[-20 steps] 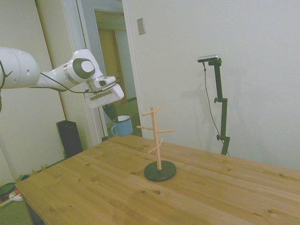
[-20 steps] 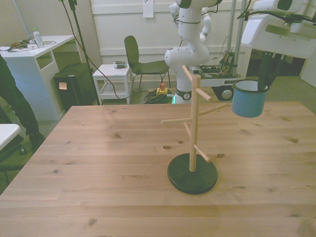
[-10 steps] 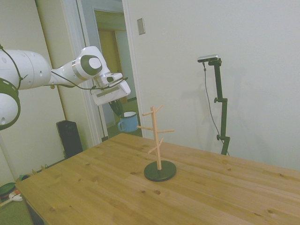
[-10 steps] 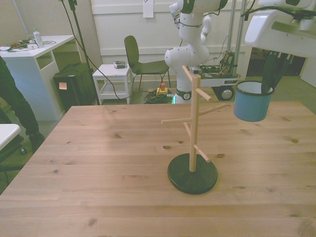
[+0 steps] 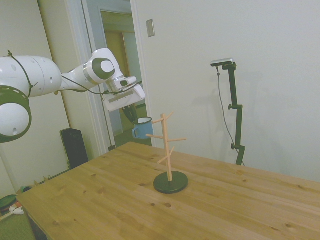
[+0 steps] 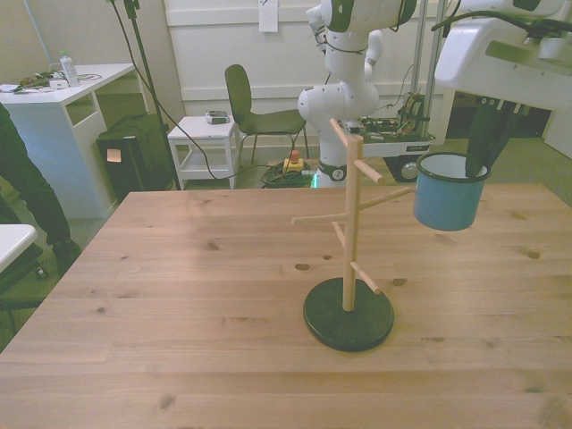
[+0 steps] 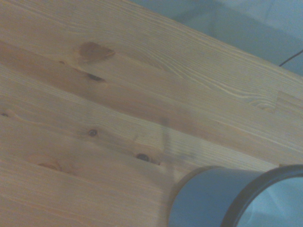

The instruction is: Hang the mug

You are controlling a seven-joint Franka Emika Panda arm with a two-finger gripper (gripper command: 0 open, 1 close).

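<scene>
Next, I let go of the mug, hanging it by its handle from the stand's middle peg (image 5: pixel 150 149) that points toward my arm.
The mug (image 6: pixel 447 195), blue with a white inside and dark rim, hangs upright in the air at the front view's right, held by its rim. My gripper (image 6: pixel 479 166) is shut on it from above. In the side view the mug (image 5: pixel 143 128) hangs under the gripper (image 5: pixel 135 118), just left of the wooden peg stand (image 5: pixel 168 148). The stand (image 6: pixel 349 223) rises from a dark round base (image 6: pixel 349 315). One of its pegs (image 6: pixel 386 197) points at the mug, its tip right by the mug's side. The wrist view shows the mug's (image 7: pixel 215 198) blurred wall and rim over the table.
The wooden table (image 6: pixel 179 295) stretches wide on the front view's left of the stand. Behind it are a chair (image 6: pixel 255 112), a small white cart (image 6: pixel 204 143), a white desk (image 6: pixel 67 98) and a person's dark leg (image 6: pixel 22 179) at the left edge.
The arm has carried the mug toward the peg stand: rightward in the side view, leftward in the front view. The mug now tilts a little. The stand has not moved.
</scene>
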